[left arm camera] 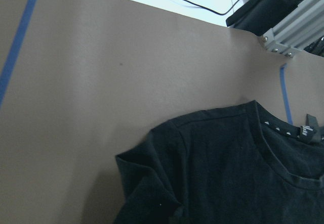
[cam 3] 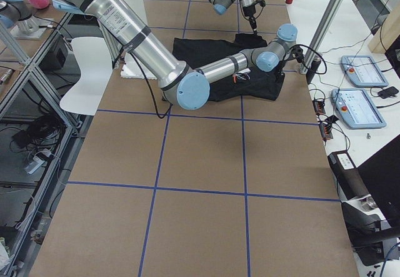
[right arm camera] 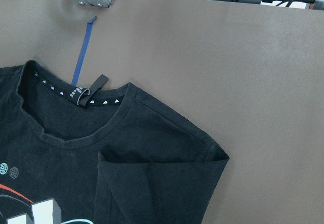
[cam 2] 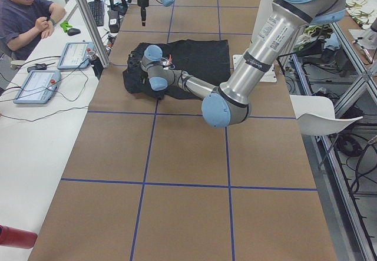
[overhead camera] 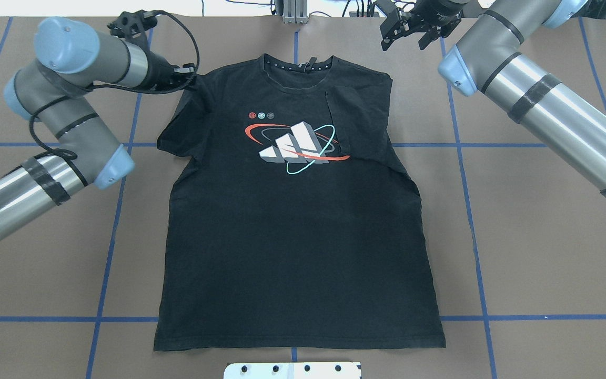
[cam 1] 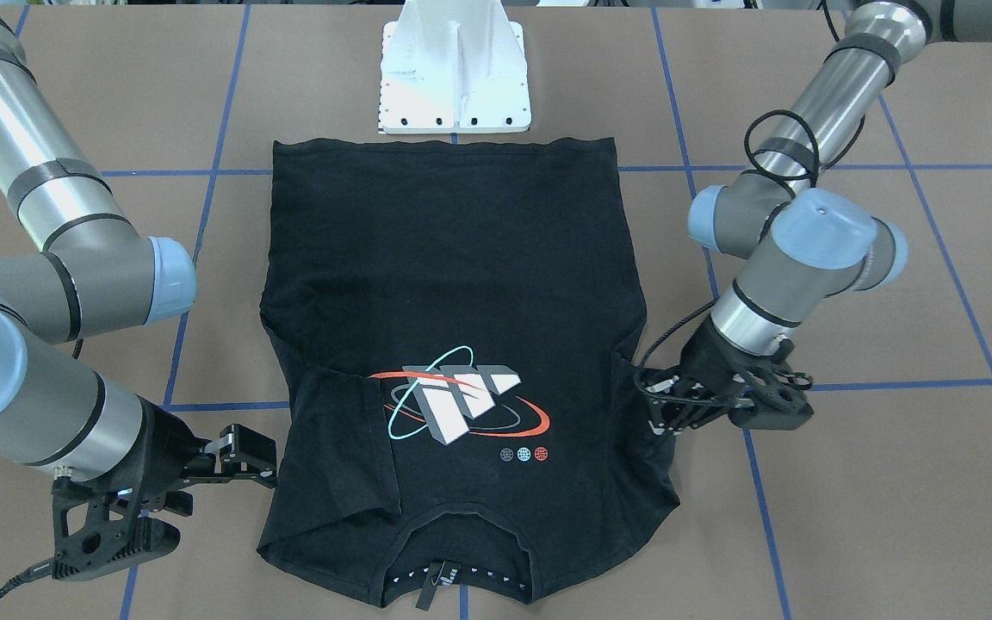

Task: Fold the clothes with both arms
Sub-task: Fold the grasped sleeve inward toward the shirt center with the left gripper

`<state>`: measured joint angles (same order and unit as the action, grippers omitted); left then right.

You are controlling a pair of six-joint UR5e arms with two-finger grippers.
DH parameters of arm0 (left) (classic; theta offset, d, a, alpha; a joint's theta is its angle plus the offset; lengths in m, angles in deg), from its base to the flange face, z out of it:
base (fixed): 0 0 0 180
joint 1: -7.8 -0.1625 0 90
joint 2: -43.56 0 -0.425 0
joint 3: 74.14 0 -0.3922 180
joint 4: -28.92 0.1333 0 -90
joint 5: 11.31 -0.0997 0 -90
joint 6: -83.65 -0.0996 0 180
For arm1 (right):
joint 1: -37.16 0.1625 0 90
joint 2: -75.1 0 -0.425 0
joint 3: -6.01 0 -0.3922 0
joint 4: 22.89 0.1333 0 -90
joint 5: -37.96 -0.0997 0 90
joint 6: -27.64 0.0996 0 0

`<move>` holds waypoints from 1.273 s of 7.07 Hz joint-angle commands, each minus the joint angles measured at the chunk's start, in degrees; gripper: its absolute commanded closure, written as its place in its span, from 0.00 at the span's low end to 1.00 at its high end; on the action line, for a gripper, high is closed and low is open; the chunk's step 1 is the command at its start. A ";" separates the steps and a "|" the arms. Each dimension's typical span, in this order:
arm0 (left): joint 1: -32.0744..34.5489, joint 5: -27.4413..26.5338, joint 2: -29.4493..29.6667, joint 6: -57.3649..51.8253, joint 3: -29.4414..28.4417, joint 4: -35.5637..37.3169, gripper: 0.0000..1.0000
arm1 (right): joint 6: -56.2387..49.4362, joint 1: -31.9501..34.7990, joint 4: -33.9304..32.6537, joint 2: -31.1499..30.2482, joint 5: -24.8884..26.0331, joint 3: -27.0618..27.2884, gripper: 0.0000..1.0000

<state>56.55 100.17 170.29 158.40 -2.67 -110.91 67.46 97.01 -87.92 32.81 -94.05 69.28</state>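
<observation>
The robot's left gripper will release the sleeve's edge over the small dots (cam 1: 517, 455) between the graphic and the collar.
The black T-shirt (cam 1: 461, 258) lies flat and face up on the brown table, collar away from the robot's base, its graphic (overhead camera: 295, 147) showing. Its sleeve on the robot's right is folded in over the chest (overhead camera: 358, 118). My left gripper (cam 1: 653, 405) sits low at the other sleeve's shoulder edge (overhead camera: 190, 79), shut on the cloth, which bunches up there (left arm camera: 147, 183). My right gripper (overhead camera: 408, 31) hangs open just off the collar-side corner, holding nothing, its fingers (cam 1: 246, 443) beside the shirt's edge. The folded sleeve (right arm camera: 152, 183) shows in the right wrist view.
The white pedestal mount (cam 1: 453, 77) stands at the hem side of the shirt. Blue tape lines (overhead camera: 466, 210) grid the table. A seated person (cam 2: 23, 13) and control tablets (cam 2: 35, 84) occupy the side desk beyond the collar end.
</observation>
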 commanded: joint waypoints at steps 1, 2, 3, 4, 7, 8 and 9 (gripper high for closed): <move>-2.61 -0.38 4.12 5.13 -3.15 0.08 1.00 | 0.00 0.00 0.16 -0.33 0.00 0.02 0.00; -3.92 -0.99 5.62 6.54 -4.56 0.08 1.00 | 0.00 0.09 0.16 -0.42 0.00 0.02 0.00; -5.58 -2.91 7.12 7.34 -5.19 0.08 1.00 | 0.00 0.09 0.16 -0.42 0.00 0.02 0.00; -5.77 -3.19 8.09 8.22 -6.06 0.08 1.00 | -0.09 0.09 0.16 -0.42 0.00 0.02 0.00; -5.69 -5.90 10.63 8.57 -10.44 -1.05 1.00 | -0.09 0.09 0.25 -0.68 0.00 0.02 0.00; -5.69 -7.40 13.34 8.75 -13.51 -1.41 1.00 | -0.09 0.09 0.25 -0.77 0.00 0.02 0.00; -5.69 -7.41 14.15 9.45 -14.85 -2.98 1.00 | -0.09 0.09 0.34 -0.86 0.00 0.02 0.00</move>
<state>50.87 93.53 182.71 167.23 -15.12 -112.49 67.37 97.10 -87.65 32.07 -94.05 69.29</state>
